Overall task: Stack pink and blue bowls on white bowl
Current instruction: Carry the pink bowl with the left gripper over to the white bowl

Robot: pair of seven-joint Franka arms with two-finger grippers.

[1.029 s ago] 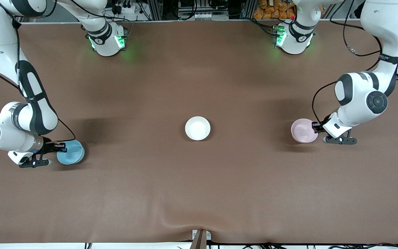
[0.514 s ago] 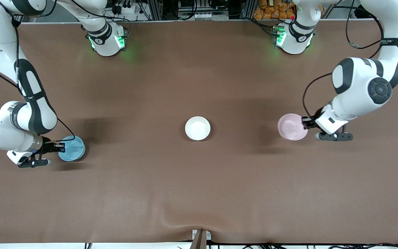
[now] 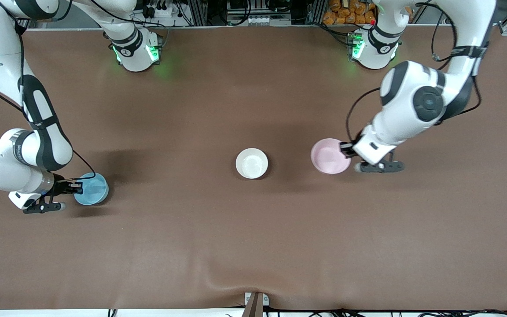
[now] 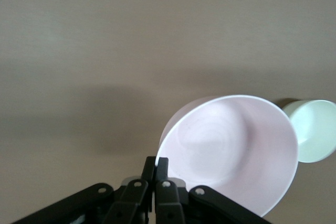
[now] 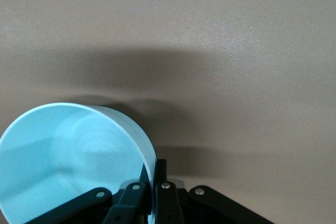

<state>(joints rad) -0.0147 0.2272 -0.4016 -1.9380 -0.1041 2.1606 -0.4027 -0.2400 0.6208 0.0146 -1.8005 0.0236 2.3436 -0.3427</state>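
Next, I let go of the pink bowl with my left gripper inside the white bowl (image 3: 251,163) (image 4: 316,131) at the middle of the table.
The white bowl (image 3: 251,163) stands upright at the table's middle; it also shows in the left wrist view (image 4: 313,129). My left gripper (image 3: 346,150) is shut on the rim of the pink bowl (image 3: 330,156) and holds it in the air over the table, beside the white bowl toward the left arm's end. The left wrist view shows the pink bowl (image 4: 231,150) pinched between the fingers (image 4: 163,166). My right gripper (image 3: 78,187) is shut on the rim of the blue bowl (image 3: 92,189) near the right arm's end. The right wrist view shows the blue bowl (image 5: 68,156).
The brown table mat (image 3: 253,242) spreads wide around the bowls. The arm bases (image 3: 137,48) stand along the table edge farthest from the front camera. A small bracket (image 3: 255,301) sits at the edge nearest that camera.
My left gripper has carried the pink bowl from the left arm's end toward the white bowl. My right gripper has closed on the blue bowl's rim and stayed in place.
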